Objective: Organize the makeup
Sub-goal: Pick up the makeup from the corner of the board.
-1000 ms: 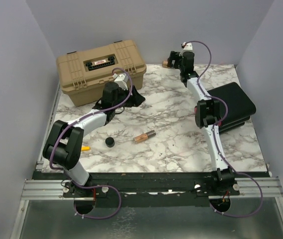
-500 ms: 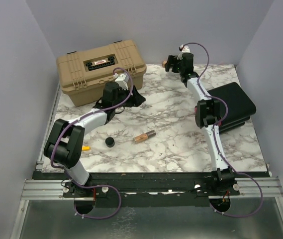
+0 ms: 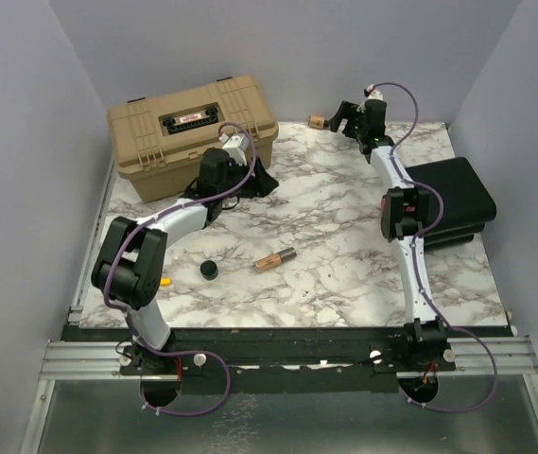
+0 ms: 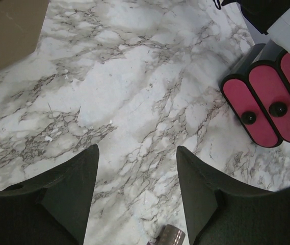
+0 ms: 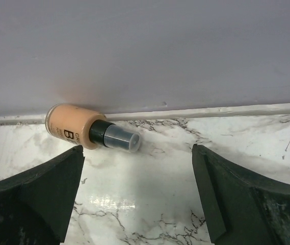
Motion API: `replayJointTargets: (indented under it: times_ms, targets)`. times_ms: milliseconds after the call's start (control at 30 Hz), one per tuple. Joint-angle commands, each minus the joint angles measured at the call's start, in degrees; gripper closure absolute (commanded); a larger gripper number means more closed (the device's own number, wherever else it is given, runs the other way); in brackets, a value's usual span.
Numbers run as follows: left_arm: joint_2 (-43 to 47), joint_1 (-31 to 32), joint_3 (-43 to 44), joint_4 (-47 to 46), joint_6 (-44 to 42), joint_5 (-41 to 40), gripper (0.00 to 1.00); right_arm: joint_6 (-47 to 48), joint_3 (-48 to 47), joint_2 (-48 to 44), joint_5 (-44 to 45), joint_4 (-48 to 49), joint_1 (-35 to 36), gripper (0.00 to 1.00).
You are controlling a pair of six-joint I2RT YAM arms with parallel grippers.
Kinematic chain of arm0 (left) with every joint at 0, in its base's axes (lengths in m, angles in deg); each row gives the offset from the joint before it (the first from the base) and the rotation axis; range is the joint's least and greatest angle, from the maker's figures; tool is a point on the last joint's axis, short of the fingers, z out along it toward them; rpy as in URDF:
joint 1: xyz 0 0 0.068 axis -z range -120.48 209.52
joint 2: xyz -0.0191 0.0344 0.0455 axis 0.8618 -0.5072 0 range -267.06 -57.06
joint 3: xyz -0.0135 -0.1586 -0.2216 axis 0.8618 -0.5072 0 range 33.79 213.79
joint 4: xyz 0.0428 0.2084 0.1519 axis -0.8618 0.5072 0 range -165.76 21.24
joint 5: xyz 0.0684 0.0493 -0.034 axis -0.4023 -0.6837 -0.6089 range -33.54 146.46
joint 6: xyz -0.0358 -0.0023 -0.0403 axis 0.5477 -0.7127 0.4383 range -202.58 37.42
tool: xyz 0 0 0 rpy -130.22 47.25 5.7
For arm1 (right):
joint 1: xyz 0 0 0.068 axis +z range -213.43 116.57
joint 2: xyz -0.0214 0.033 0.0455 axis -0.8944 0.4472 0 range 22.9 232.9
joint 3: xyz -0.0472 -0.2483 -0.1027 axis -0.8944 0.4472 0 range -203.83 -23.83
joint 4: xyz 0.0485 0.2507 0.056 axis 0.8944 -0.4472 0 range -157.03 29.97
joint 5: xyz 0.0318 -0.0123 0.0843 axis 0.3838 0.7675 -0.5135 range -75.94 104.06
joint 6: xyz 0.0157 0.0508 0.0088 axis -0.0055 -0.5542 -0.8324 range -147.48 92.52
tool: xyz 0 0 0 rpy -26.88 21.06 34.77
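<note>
Next, my right gripper moves to close its fingers on the clear cap [image 3: 327, 124] [image 5: 109, 134], which sits beside the black collar of the peach bottle.
A small peach bottle [image 5: 68, 127] with a black collar and clear cap lies on its side against the back wall, also in the top view [image 3: 317, 120]. My right gripper [image 5: 138, 153] is open and empty, just short of it, with the bottle ahead and left of the gap [image 3: 349, 113]. A copper lipstick tube [image 3: 275, 258] and a tiny black round jar [image 3: 211, 270] lie on the marble mid-table. My left gripper [image 4: 137, 150] is open and empty over bare marble near the tan case [image 3: 257, 176]. A metallic tube end [image 4: 170, 236] shows at the bottom edge of the left wrist view.
A tan closed toolbox [image 3: 193, 132] stands at the back left. A black box [image 3: 448, 199] sits at the right, its pink drawer fronts [image 4: 267, 102] visible in the left wrist view. A yellow pen [image 3: 163, 281] lies by the left arm. Grey walls close the back and sides.
My right gripper has drawn to the right, away from the peach bottle, which now lies apart from it by the wall. My left gripper has shifted slightly toward the back right.
</note>
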Motion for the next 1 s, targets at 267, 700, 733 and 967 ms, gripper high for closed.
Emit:
replayJointTargets:
  times_ms: [267, 700, 733, 967]
  targets:
    - [-17.8, -0.2, 24.8, 0.2, -1.0, 9.2, 0.36, -12.6, -2.5, 4.2, -7.9, 7.3, -0.5, 0.08]
    - [-46.2, 3.7, 64.9, 3.9, 2.4, 6.8, 0.36, -25.7, -3.1, 8.5, -6.3, 15.5, -0.6, 0.11]
    - [-46.6, 3.9, 65.2, 4.3, 1.9, 5.2, 0.36, -26.5, -3.5, 9.0, -5.8, 15.9, -0.6, 0.13]
    - [-44.9, 3.9, 61.4, 9.6, -3.4, -4.1, 0.36, -29.2, -3.7, 10.0, -4.9, 16.7, -0.7, 0.14]
